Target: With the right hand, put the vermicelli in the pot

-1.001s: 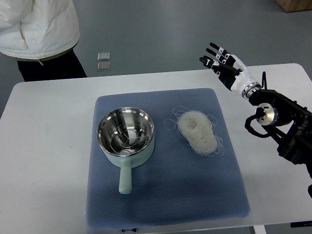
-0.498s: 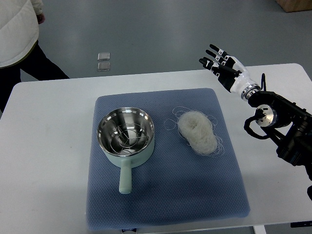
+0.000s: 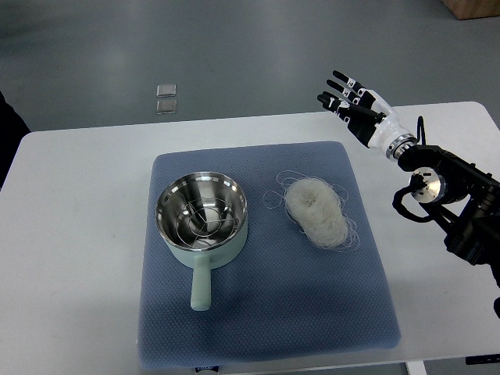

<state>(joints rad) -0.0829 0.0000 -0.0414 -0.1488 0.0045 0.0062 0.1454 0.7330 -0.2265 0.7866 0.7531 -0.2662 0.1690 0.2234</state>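
Note:
The fingers of my right gripper will next go to the middle of the pale vermicelli bundle (image 3: pixel 317 213) and close there around the bundle's sides.
A pale bundle of vermicelli (image 3: pixel 317 211) lies on the right half of a blue mat (image 3: pixel 266 312), with loose strands around it. To its left stands a mint-green pot (image 3: pixel 202 219) with a shiny steel inside, a wire rack in it, and its handle pointing toward the table's front. My right hand (image 3: pixel 350 100) hovers above the table's far right edge, beyond the vermicelli and to its right. Its fingers are spread and hold nothing. The left arm does not show.
The mat covers the middle of a white table (image 3: pixel 74 234). Two small grey squares (image 3: pixel 166 98) lie on the floor beyond the table. A dark sliver of a person (image 3: pixel 6 129) shows at the left edge.
The person in the white jacket at the top left has walked out of the picture to the left. My right hand has barely shifted, a touch to the left.

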